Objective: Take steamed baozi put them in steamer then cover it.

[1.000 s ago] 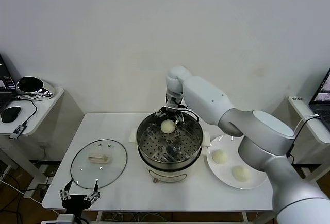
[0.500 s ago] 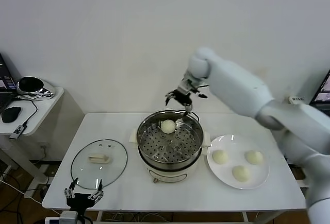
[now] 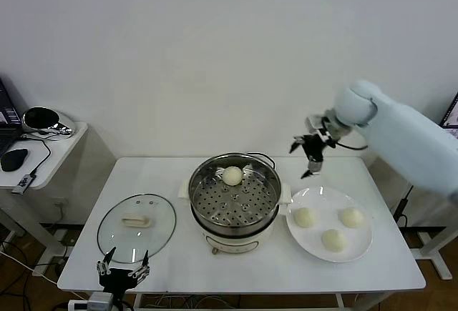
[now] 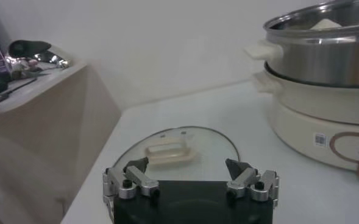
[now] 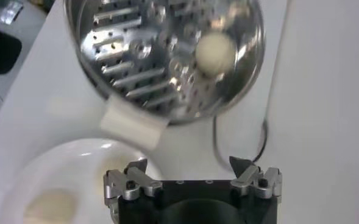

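Observation:
Next, I close my right gripper around the sides of the baozi [image 3: 305, 217] [image 5: 113, 165] on the white plate that lies nearest the steel steamer.
The steel steamer [image 3: 234, 204] stands mid-table with one baozi [image 3: 232, 176] on the far side of its perforated tray. Three more baozi [image 3: 304, 216] [image 3: 351, 217] [image 3: 333, 239] lie on the white plate [image 3: 325, 194] to its right. My right gripper [image 3: 309, 155] hangs open and empty in the air above the plate's far edge. From its wrist I look down on the steamer [image 5: 167, 55], its baozi [image 5: 214, 52] and the plate [image 5: 45, 170]. The glass cover [image 3: 137, 218] lies flat left of the steamer. Above the table's front-left edge, my left gripper [image 3: 123, 272] is open, facing the cover [image 4: 178, 152].
A side table [image 3: 50, 161] with a mouse and a shiny device [image 3: 43, 119] stands to the left. A black cable [image 5: 261, 131] runs behind the steamer. A white wall rises just past the table's far edge.
My right arm has swung from over the steamer to the right, above the plate's far edge, leaving the baozi on the tray. The third plate baozi is now uncovered. The left gripper drifted slightly right.

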Tool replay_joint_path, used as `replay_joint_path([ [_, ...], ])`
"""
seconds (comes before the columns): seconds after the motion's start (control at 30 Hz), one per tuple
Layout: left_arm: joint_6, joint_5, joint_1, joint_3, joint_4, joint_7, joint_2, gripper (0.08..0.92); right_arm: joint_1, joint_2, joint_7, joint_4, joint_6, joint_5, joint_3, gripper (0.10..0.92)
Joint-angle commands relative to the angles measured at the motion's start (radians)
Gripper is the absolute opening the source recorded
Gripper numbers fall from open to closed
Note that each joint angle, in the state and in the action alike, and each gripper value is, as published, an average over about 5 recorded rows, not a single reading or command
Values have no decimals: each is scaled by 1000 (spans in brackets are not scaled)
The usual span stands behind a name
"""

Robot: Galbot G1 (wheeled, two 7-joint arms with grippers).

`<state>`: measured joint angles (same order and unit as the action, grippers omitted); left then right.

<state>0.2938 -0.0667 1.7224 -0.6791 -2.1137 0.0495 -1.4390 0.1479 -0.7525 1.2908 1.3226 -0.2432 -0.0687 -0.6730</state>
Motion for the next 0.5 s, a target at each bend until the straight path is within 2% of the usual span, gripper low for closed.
replay_joint_path([
  [0.03, 1, 0, 2, 2, 0, 0, 1, 823, -210, 69, -67, 59, -89, -77, 62, 823],
  [0.5, 0, -13, 4, 17, 10, -3, 0, 823, -311, 9, -167, 13, -121, -106, 44, 823],
])
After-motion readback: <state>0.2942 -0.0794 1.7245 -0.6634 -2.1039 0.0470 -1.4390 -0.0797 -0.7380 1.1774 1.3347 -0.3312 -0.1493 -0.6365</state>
